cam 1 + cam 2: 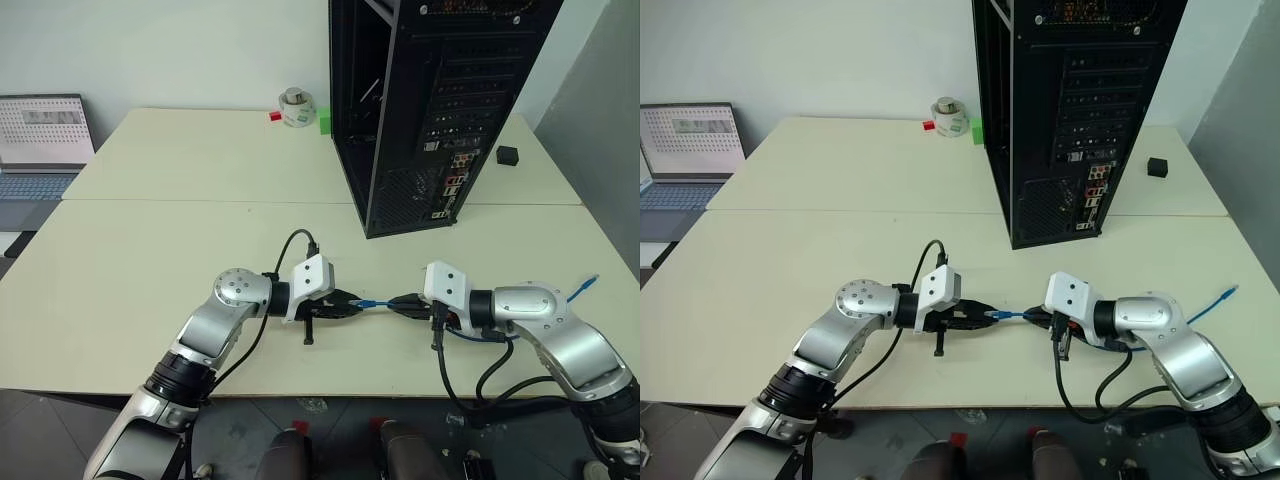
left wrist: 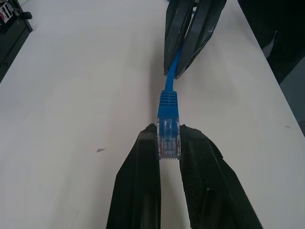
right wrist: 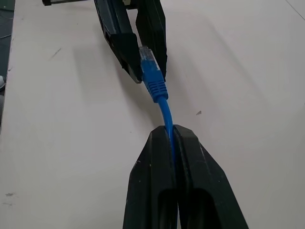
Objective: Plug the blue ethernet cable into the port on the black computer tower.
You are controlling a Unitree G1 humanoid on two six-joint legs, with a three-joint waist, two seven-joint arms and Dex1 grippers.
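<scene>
My right gripper is holding the cord, which bends behind the clear plug, so it should open and take the blue boot (image 3: pixel 156 88) while my left gripper keeps the plug steady.
The blue ethernet cable (image 1: pixel 375 303) is stretched just above the table between my two grippers, near the front edge. My left gripper (image 2: pixel 168 139) is shut on its clear plug (image 2: pixel 168 136). My right gripper (image 3: pixel 170 131) is shut on the cord a short way behind the blue boot (image 3: pixel 155 81), and the rest of the cord trails off to the right (image 1: pixel 588 285). The black computer tower (image 1: pixel 440 90) stands upright farther back, its rear panel facing me. The port is somewhere among the small connectors low on that panel (image 1: pixel 452 185), too small to single out.
A laptop (image 1: pixel 40 140) sits at the far left. A white roll (image 1: pixel 296 108), a small red piece (image 1: pixel 274 116) and a green block (image 1: pixel 325 122) lie behind the tower's left side. A small black cube (image 1: pixel 508 154) rests to its right.
</scene>
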